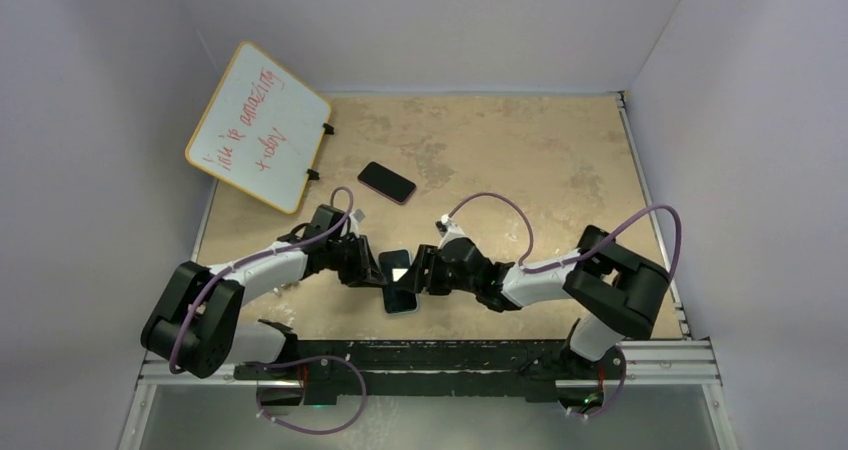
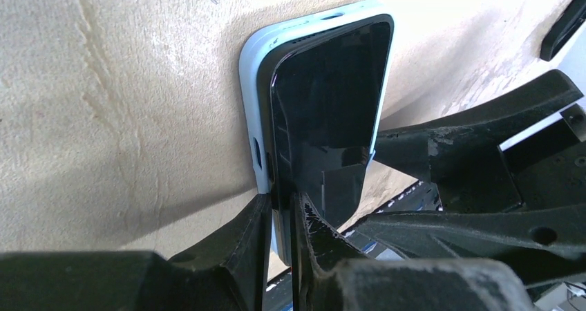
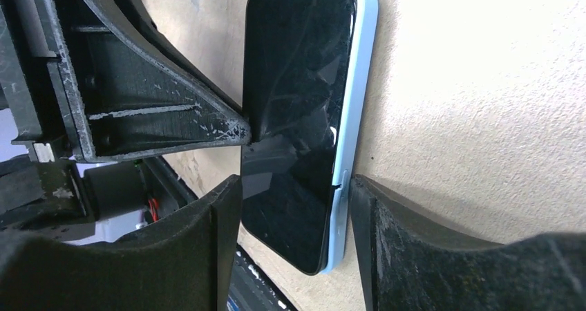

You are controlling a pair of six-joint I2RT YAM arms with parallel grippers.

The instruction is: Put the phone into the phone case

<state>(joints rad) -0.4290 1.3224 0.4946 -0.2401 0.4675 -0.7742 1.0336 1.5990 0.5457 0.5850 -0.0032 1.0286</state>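
The phone's edge sticks up out of the phone case, so I need to pinch the case's opposite side (image 3: 341,190) with my right gripper and help lift both to squeeze them together.
The phone (image 1: 400,280), with a black screen, lies in the light blue phone case (image 1: 402,311) at the front middle of the table. In the left wrist view the phone (image 2: 332,117) has its left edge raised out of the case (image 2: 250,76). My left gripper (image 2: 280,207) is shut, pinching that edge of phone and case together. My right gripper (image 3: 294,183) spans the phone (image 3: 294,104) across its width. One finger presses the case's side (image 3: 359,83) and the other the phone's opposite edge. In the top view the two grippers (image 1: 372,270) (image 1: 424,270) meet at the phone.
A second dark phone (image 1: 386,181) lies farther back, left of centre. A whiteboard (image 1: 258,125) with red writing leans at the back left. Walls close in the table on three sides. A metal rail (image 1: 430,355) runs along the near edge.
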